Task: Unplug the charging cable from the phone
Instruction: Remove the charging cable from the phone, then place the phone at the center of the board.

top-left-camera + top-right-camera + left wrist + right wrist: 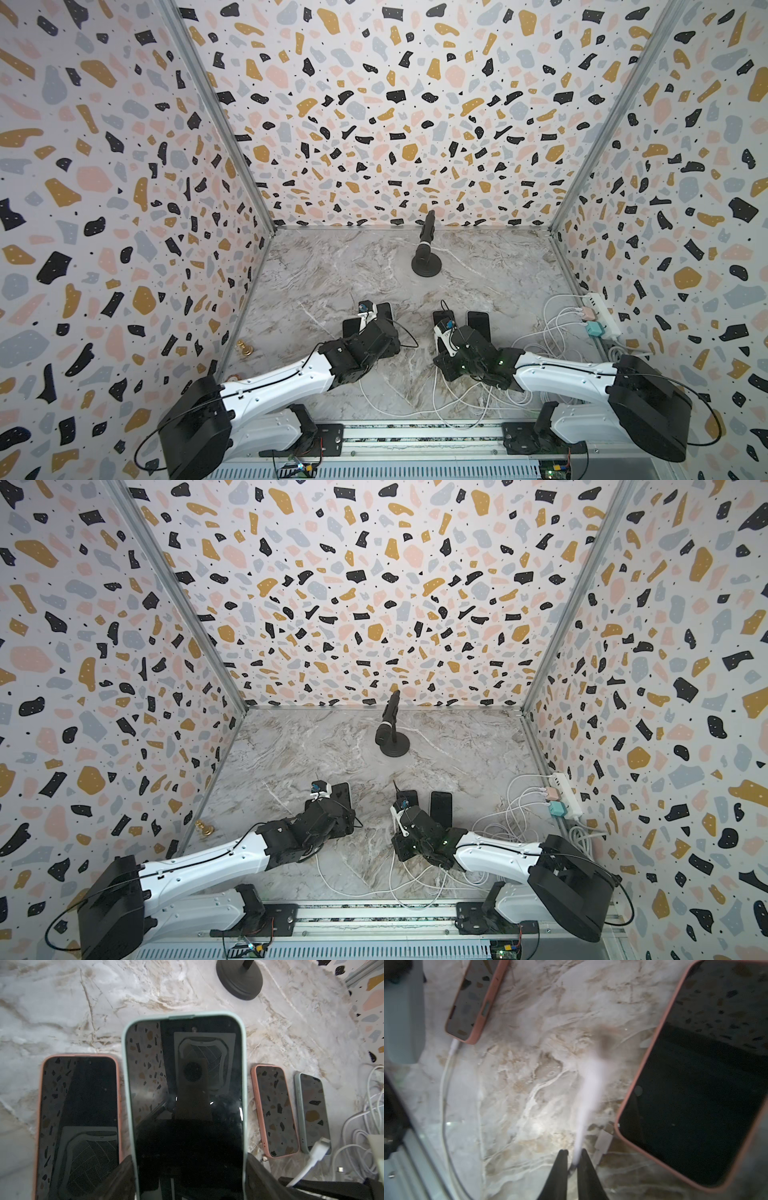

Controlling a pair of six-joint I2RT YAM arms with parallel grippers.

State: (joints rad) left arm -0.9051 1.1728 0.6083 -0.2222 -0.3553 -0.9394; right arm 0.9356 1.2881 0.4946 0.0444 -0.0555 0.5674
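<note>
My left gripper is going to release the mint-green phone, now held in its jaws, flat on the table (394, 340) (182, 1132) between the two pink-cased phones.
My left gripper (190, 1167) is shut on the phone (185, 1095), a dark-screened one in a mint-green case, with a finger against each long side. In both top views that gripper (368, 316) (322, 793) sits left of centre. The white charging cable (588, 1088) is a blur running out between the fingertips of my right gripper (572, 1152). Its plug end is free in the air, touching no phone. The right jaws stand a narrow gap apart around the cable, so the gripper is closed on it. From above, the right gripper (442, 330) is right of centre.
A pink-cased phone (76, 1115) lies left of the held one, with a cable in its port (454, 1043). To the right lie another pink phone (274, 1111) and a mint phone (313, 1111) with a white plug (318, 1147). A power strip (600, 313) and a microphone stand (426, 257) are nearby.
</note>
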